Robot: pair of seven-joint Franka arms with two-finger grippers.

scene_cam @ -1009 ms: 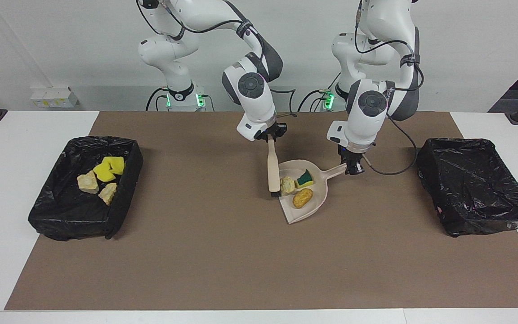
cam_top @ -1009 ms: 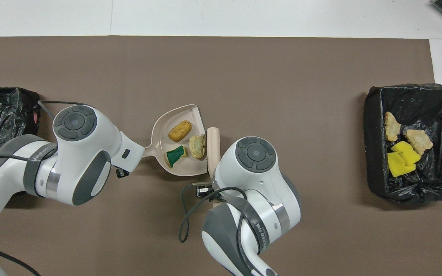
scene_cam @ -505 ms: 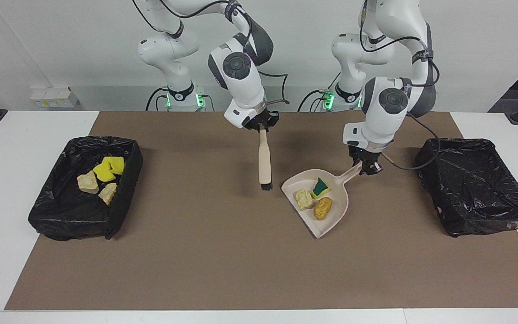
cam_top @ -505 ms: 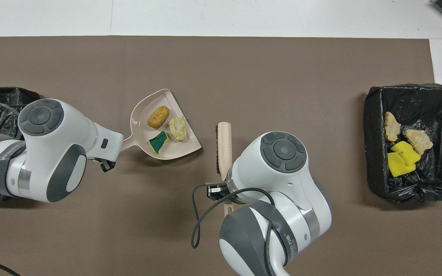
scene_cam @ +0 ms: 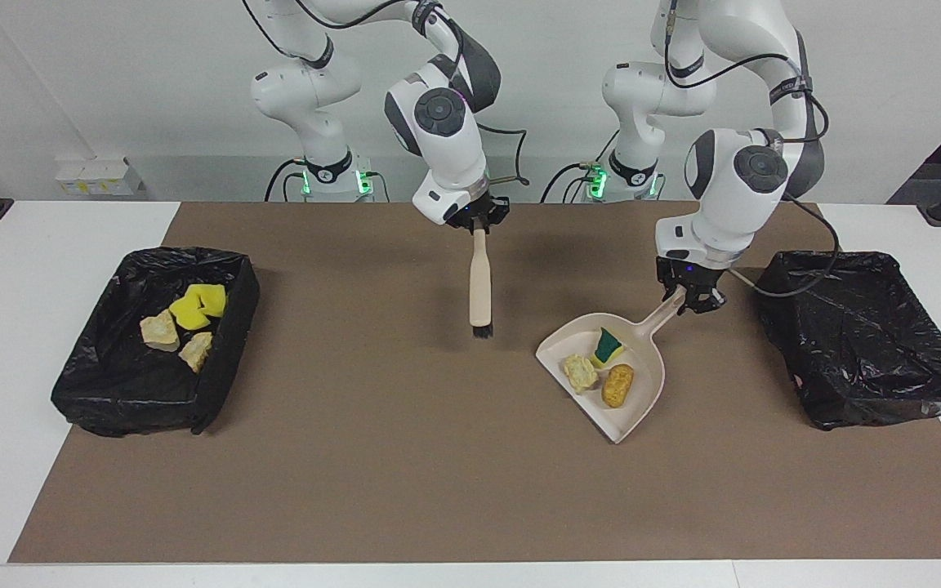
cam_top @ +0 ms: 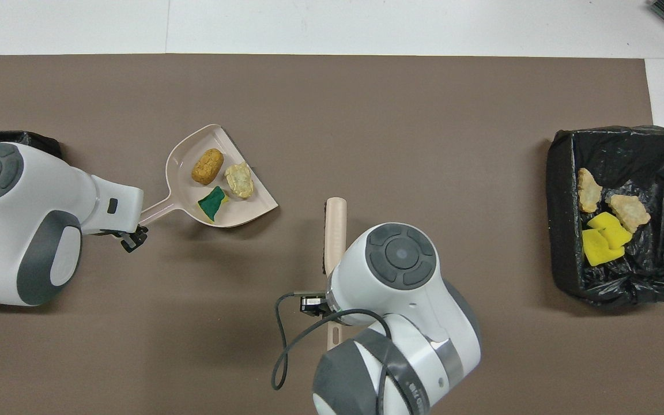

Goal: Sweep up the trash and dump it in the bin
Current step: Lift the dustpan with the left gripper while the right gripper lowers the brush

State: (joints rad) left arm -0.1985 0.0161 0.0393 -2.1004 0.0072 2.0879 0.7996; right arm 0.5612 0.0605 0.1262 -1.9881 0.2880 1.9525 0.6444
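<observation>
My left gripper needs to open and take the handle closer to the trash (scene_cam: 662,315) before lifting, as it holds the loaded dustpan by the far end of its handle.
My left gripper (scene_cam: 689,300) is shut on the handle of the beige dustpan (scene_cam: 646,359), holding it just over the mat beside the empty bin (scene_cam: 862,327). Three pieces of trash lie in the pan: a green-and-yellow sponge wedge (scene_cam: 605,345), a pale bread-like piece (scene_cam: 581,372) and a golden one (scene_cam: 619,385). From above, the dustpan (cam_top: 182,181) sticks out from the left gripper (cam_top: 134,237). My right gripper (scene_cam: 479,224) is shut on the handle of the brush (scene_cam: 479,282), which is held level, bristles down, over the mat's middle. In the overhead view the right wrist hides that gripper.
A black-lined bin (scene_cam: 185,255) at the right arm's end holds yellow sponge chunks (scene_cam: 197,306) and tan pieces (scene_cam: 160,331). Overhead, that bin (cam_top: 626,144) shows whole; only a corner of the empty bin (cam_top: 21,138) shows past the left arm. Brown mat covers the table.
The left arm has carried the loaded dustpan away from the brush toward the empty bin. The right arm has lifted the brush off the pan's edge and drawn it back.
</observation>
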